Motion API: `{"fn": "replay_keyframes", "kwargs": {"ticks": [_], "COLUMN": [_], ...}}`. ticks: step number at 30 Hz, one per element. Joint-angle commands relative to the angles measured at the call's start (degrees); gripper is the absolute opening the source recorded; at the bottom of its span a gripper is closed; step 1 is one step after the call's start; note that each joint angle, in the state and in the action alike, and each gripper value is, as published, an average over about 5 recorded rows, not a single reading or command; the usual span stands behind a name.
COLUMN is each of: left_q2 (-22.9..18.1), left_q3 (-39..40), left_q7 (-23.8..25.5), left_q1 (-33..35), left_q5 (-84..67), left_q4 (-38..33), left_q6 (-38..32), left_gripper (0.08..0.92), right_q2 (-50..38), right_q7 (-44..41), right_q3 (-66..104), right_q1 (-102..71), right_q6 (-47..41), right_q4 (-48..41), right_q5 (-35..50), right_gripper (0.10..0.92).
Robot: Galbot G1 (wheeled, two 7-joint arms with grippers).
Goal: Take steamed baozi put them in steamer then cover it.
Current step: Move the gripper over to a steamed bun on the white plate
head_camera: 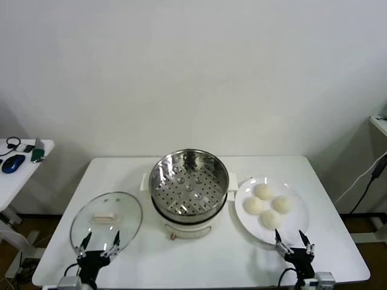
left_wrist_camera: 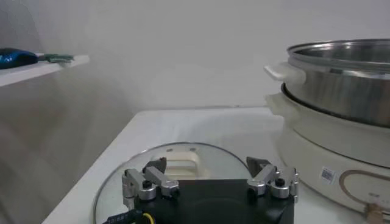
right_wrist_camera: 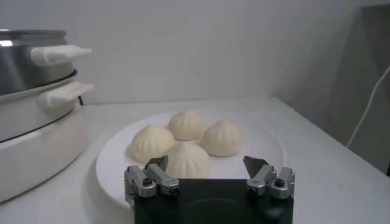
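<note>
The farthest baozi [head_camera: 263, 191] [right_wrist_camera: 186, 124] on the white plate, the one nearest the wall, is next, so next my right gripper moves to it and closes around its sides.
Several cream-white steamed baozi [head_camera: 266, 205] lie together on a white plate [head_camera: 299, 222] to the right of the steamer [head_camera: 187, 217]. The steamer is a shiny steel pot on a white base, uncovered, its perforated tray bare. The cover [head_camera: 124, 205], a glass lid with a cream bar handle, lies flat on the table to the left. My left gripper [head_camera: 97, 240] is open at the cover's near edge [left_wrist_camera: 183, 152]. My right gripper [head_camera: 294, 237] is open at the plate's near rim, just short of the closest baozi [right_wrist_camera: 186, 159]. Neither holds anything.
The white table [head_camera: 199, 260] ends just behind both grippers. A side table [head_camera: 18, 175] at the far left carries a blue mouse [head_camera: 13, 163] and small items. A cable [head_camera: 369, 181] hangs at the far right. The steamer's side handles [right_wrist_camera: 60, 53] jut out toward the plate.
</note>
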Motion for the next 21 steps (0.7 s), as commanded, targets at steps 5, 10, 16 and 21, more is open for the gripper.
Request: {"fn": "replay_keyframes", "kwargs": {"ticks": [5, 10, 16, 21], "left_q2": [0.4, 0.5, 0.4, 0.1], "left_q3": [0.3, 0.5, 1.1, 1.5], "left_q7": [0.1, 0.1, 0.2, 0.2], "left_q1": [-0.5, -0.6, -0.5, -0.3], "left_q5": [0.1, 0.3, 0.6, 0.9], "left_q4": [-0.2, -0.6, -1.4, -1.7], "left_q6": [0.2, 0.2, 0.2, 0.1], "left_gripper": [0.823, 0.823, 0.823, 0.823], "right_q2": [-9.2, -21.4, -34.2, -37.5], "right_q7": [-0.3, -11.1, -29.5, -47.5], "right_q3": [-3.1, -16.1, -41.1, -59.5], "right_q1": [18.9, 37.3, 60.1, 78.5], "right_q6": [-14.2, -20.4, -18.2, -8.0], "right_q4": [-1.6, -11.5, -23.5, -33.1], "right_q5": [-1.4, -6.2, -12.4, -18.8], "right_gripper": [0.823, 0.823, 0.823, 0.823]}}
